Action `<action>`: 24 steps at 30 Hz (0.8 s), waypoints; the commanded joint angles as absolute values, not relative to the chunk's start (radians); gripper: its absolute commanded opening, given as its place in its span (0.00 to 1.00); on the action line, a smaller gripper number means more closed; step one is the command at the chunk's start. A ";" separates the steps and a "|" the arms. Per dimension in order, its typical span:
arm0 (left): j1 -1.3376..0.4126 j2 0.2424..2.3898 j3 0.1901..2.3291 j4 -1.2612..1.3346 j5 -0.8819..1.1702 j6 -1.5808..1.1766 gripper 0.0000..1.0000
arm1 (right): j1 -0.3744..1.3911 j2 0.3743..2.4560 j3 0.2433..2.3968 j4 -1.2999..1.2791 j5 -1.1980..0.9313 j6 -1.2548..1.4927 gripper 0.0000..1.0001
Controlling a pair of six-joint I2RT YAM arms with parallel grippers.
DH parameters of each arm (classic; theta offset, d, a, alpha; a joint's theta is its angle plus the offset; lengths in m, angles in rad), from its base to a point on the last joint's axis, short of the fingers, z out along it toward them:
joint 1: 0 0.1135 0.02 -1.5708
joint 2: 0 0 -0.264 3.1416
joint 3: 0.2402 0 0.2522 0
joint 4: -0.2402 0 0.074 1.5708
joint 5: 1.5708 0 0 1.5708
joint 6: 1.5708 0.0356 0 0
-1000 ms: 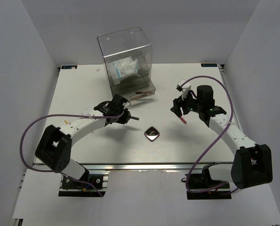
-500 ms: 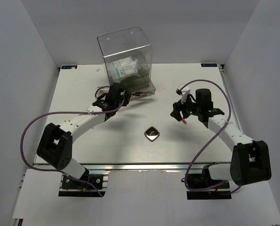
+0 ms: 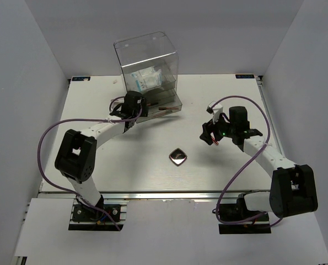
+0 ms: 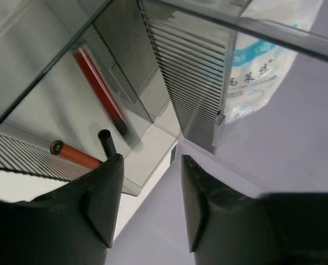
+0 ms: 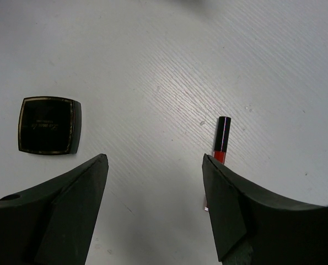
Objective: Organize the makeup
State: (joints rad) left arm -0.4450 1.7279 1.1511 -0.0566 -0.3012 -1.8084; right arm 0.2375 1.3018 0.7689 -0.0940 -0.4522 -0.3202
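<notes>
The body of the red stick (image 3: 214, 139) (image 5: 219, 157) is lying on the table, and I need to close my right gripper on it just below the stick's black cap.
My left gripper (image 3: 132, 105) is open and empty, right at the front of the clear drawer box (image 3: 147, 61). The left wrist view (image 4: 147, 165) shows a dark-red stick (image 4: 97, 88) in the bottom drawer behind acrylic and a white packet with blue print (image 4: 257, 72) higher up. The packets (image 3: 144, 80) sit inside the box. My right gripper (image 3: 209, 135) is open and empty, low over the table. In the right wrist view (image 5: 155, 165) a second red stick with a black cap (image 5: 221, 141) lies just by the right finger. The dark square compact (image 5: 49, 125) lies to the left, mid-table (image 3: 178, 157).
The white table (image 3: 97, 165) is walled on the left, back and right. The drawer box stands at the back centre with its bottom drawer (image 3: 166, 107) pulled out toward me. Purple cables loop beside both arms.
My left gripper has moved from mid-table back and up to the front of the drawer box. My right gripper has shifted slightly forward and down over the red stick.
</notes>
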 commanded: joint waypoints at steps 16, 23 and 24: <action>-0.437 1.540 1.043 0.139 -0.120 -1.596 0.42 | 0.230 1.419 0.859 -0.126 -0.292 -0.247 0.76; -0.437 1.263 0.775 0.344 -0.002 -1.191 0.56 | 0.232 1.541 0.936 -0.193 -0.193 -0.256 0.71; -0.437 1.212 0.746 0.334 0.035 -1.095 0.61 | 0.232 1.557 0.948 -0.202 -0.186 -0.258 0.70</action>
State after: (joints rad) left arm -0.4404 1.3102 0.7982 0.2535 -0.0601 -1.3716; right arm 0.2356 1.5249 0.8825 -0.1677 -0.2447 -0.2646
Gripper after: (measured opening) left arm 0.579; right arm 0.709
